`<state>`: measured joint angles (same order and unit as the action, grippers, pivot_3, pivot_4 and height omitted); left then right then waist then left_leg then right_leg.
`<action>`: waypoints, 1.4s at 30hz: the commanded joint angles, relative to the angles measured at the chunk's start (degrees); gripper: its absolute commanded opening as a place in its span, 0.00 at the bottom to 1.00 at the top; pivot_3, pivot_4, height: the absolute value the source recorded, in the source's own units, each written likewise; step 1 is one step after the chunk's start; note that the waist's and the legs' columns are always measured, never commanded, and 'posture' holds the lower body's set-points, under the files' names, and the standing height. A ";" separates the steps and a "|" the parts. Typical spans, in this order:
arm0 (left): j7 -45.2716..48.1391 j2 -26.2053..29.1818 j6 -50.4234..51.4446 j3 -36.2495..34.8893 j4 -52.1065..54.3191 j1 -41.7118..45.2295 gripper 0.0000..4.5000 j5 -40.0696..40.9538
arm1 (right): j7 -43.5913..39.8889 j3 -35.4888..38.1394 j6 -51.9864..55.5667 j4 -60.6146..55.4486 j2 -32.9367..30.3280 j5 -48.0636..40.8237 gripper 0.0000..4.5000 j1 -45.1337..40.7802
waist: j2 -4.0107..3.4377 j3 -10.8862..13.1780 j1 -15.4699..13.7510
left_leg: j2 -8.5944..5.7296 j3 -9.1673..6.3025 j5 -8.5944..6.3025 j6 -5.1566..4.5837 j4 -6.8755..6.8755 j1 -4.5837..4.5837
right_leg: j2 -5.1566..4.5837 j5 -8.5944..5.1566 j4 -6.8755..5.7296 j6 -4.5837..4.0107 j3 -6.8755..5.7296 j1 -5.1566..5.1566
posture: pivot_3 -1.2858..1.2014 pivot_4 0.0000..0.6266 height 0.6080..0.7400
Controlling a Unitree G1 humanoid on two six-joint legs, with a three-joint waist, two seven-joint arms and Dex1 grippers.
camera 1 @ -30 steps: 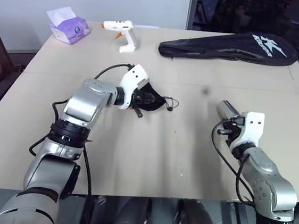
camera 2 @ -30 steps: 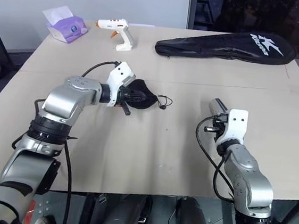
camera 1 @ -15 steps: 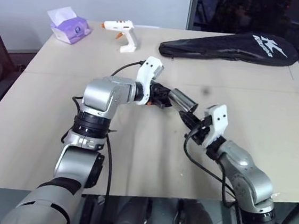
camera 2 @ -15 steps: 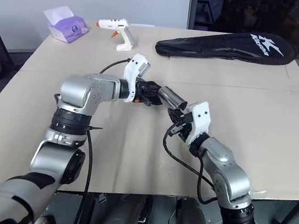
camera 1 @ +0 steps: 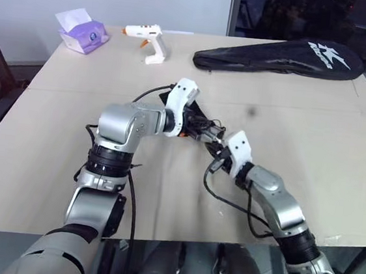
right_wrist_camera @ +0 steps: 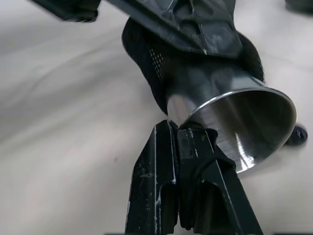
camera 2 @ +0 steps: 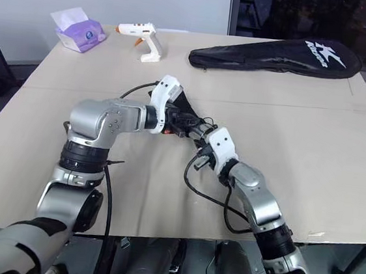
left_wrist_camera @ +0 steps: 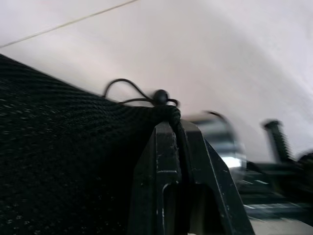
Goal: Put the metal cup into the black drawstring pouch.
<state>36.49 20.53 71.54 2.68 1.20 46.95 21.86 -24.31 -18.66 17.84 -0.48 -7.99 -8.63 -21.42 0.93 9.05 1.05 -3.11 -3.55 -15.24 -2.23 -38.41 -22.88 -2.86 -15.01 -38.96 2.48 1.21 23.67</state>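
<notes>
My right gripper on the metal cup's rim keeps the pouch's opening from closing over it, so I will release the cup's rim and grab the pouch's knotted cord [left_wrist_camera: 160, 97].
The black drawstring pouch [right_wrist_camera: 146, 54] hangs just above the table's middle. My left gripper [left_wrist_camera: 177, 126] is shut on the pouch's mouth edge, beside the knotted cord [left_wrist_camera: 160, 96]. The metal cup [right_wrist_camera: 234, 127], shiny steel, lies nearly level with its open rim facing my right wrist. Its closed end is pushed into the pouch's mouth. My right gripper [right_wrist_camera: 175, 128] is shut on the cup's rim. In the head views the two grippers meet at the pouch [camera 1: 197, 114], the right gripper [camera 1: 217, 146] just right of the left gripper [camera 1: 200, 127]. Most of the cup is hidden there.
Far back lie a long black racket bag [camera 1: 280, 55], a white glue gun [camera 1: 147, 39] and a purple tissue box [camera 1: 84, 33]. The bare tan table [camera 1: 338, 160] spreads on both sides of the arms.
My right gripper has carried the cup leftward from the table's right side to the pouch, and its closed end now sits in the mouth. The left gripper shifted a little right with the pouch.
</notes>
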 commanded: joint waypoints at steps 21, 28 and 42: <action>-2.24 0.80 4.74 -5.90 3.35 -1.17 0.00 7.14 | -12.13 -3.58 -10.39 9.64 -1.48 10.52 0.15 -13.90 | 0.00 0.00 1.23 | 0.00 -0.09 0.05 0.10 0.08 0.03 | 0.01 0.01 0.01 -0.01 -0.01 0.02 | 0.52 0.24 1.00; 0.01 6.81 -6.22 -4.61 -5.84 0.27 0.00 3.90 | -15.71 5.99 14.41 -20.99 -8.13 -4.78 0.60 -2.31 | -0.01 0.01 0.69 | -0.05 -0.18 0.05 0.10 0.05 -0.04 | -0.06 0.01 0.04 -0.01 -0.09 0.02 | 0.52 0.24 1.00; 4.41 12.84 -8.77 -5.15 -7.60 4.74 0.00 4.42 | 0.64 2.26 0.38 14.64 0.63 9.05 0.60 -14.74 | -0.02 0.03 1.44 | -0.04 -0.05 0.06 0.11 0.13 0.01 | -0.01 0.01 -0.01 -0.02 0.03 0.09 | 0.52 0.24 1.00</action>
<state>40.95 32.83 63.24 -1.63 -8.37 50.37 25.88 -24.84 -15.95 23.77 9.62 -8.53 -1.13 -33.63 0.91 9.09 2.49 -3.15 -3.59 -15.18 -2.12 -38.29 -22.87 -2.88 -15.00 -38.97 2.47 1.24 23.76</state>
